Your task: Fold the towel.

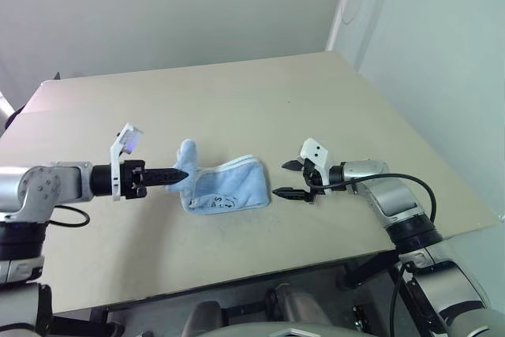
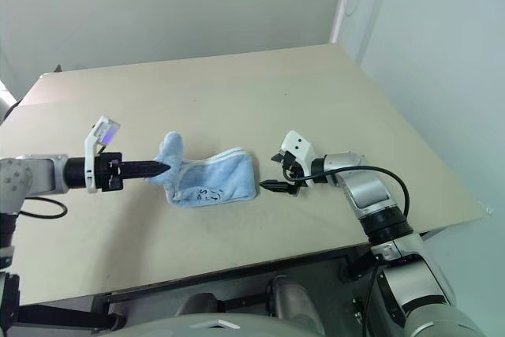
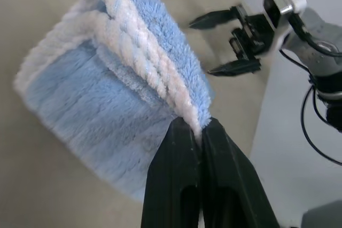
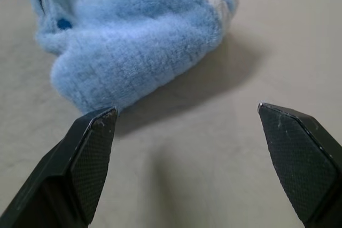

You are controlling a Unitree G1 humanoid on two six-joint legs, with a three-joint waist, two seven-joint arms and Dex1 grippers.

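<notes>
I should use my left gripper to set the raised end of the towel, now lifted into a peak, down and let it go on the towel's flat end (image 1: pixel 253 173) facing my right gripper.
The light-blue towel (image 1: pixel 225 189) lies bunched on the tan table (image 1: pixel 237 108), its left end lifted into a peak. My left gripper (image 1: pixel 183 174) is shut on that raised end; in the left wrist view the black fingers (image 3: pixel 181 180) pinch the white-edged folds (image 3: pixel 144 52). Dark embroidery shows on the towel's front face (image 2: pixel 207 192). My right gripper (image 1: pixel 287 179) stands open just right of the towel's other end, apart from it. The right wrist view has the towel's rounded end (image 4: pixel 139 52) ahead of the spread fingertips (image 4: pixel 93 153).
The table's front edge runs close below both arms and its right edge lies past my right arm. A black cable (image 1: pixel 394 181) loops along the right forearm. A pale wall rises behind the table.
</notes>
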